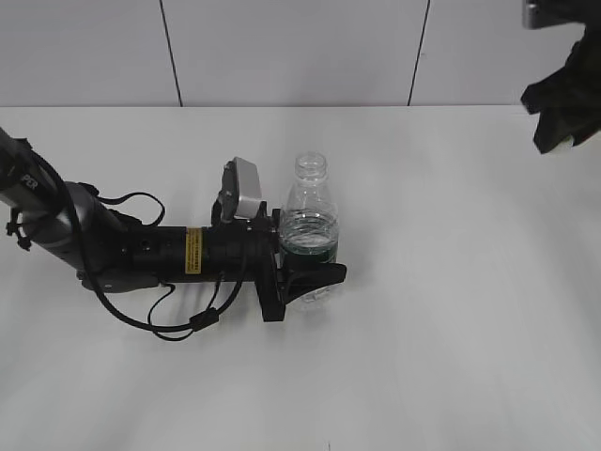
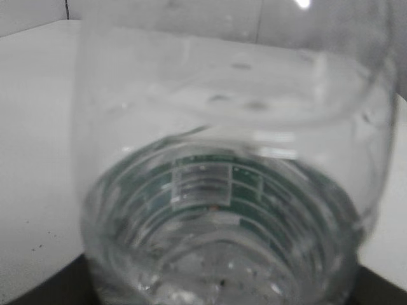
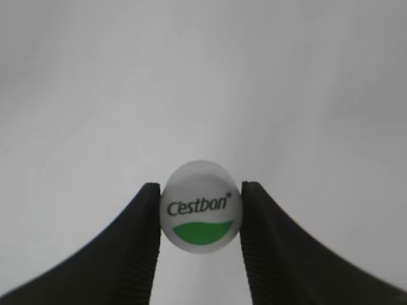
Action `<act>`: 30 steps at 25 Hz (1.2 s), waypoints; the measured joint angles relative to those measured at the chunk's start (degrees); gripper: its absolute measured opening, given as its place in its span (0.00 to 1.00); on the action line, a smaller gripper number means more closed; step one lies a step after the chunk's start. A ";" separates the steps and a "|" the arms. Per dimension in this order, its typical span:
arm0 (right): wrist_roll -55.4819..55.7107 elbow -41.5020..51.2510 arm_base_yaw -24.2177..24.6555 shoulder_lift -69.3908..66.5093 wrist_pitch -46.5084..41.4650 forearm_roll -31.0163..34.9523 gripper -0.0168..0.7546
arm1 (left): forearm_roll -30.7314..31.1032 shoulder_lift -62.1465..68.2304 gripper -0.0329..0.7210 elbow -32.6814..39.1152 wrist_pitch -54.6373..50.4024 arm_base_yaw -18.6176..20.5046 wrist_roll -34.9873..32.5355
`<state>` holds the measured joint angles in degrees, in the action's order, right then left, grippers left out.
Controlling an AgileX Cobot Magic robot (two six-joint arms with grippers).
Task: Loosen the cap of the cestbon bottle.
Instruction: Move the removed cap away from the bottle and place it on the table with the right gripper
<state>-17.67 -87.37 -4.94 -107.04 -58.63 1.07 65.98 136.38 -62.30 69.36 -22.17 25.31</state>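
My right gripper should release the cap onto the bare white table, well clear of the cestbon bottle [image 1: 505, 215].
The cestbon bottle [image 1: 308, 221] stands upright on the white table with its neck open and no cap on it. My left gripper [image 1: 305, 282] is shut on the bottle's lower body. In the left wrist view the bottle [image 2: 229, 178] fills the frame, its green label band seen through the clear plastic. My right gripper [image 3: 201, 219] is shut on the cap [image 3: 201, 215], white with a green patch and "Cestbon" lettering, held clear of the bottle over bare table. In the exterior view the right gripper [image 1: 562, 103] is at the far upper right, the cap hidden there.
The white table [image 1: 451, 310] stretches around the bottle. A grey panelled wall [image 1: 282, 47] runs along the back edge. The left arm and its cables lie across the table's left side.
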 joint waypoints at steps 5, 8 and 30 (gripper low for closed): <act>0.07 3.26 0.18 -5.20 7.25 0.69 0.40 | -0.09 0.00 0.58 0.00 0.00 0.00 0.00; 0.07 3.32 0.18 -8.03 9.71 0.80 0.40 | -0.25 0.00 0.58 0.00 0.00 0.00 0.00; 0.01 3.50 0.18 -16.84 17.54 0.86 0.40 | -4.06 0.53 0.58 0.00 -0.04 0.00 -1.83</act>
<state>-17.65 -83.87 -4.76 -123.88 -41.09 1.93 61.92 136.91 -62.30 69.32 -22.17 23.49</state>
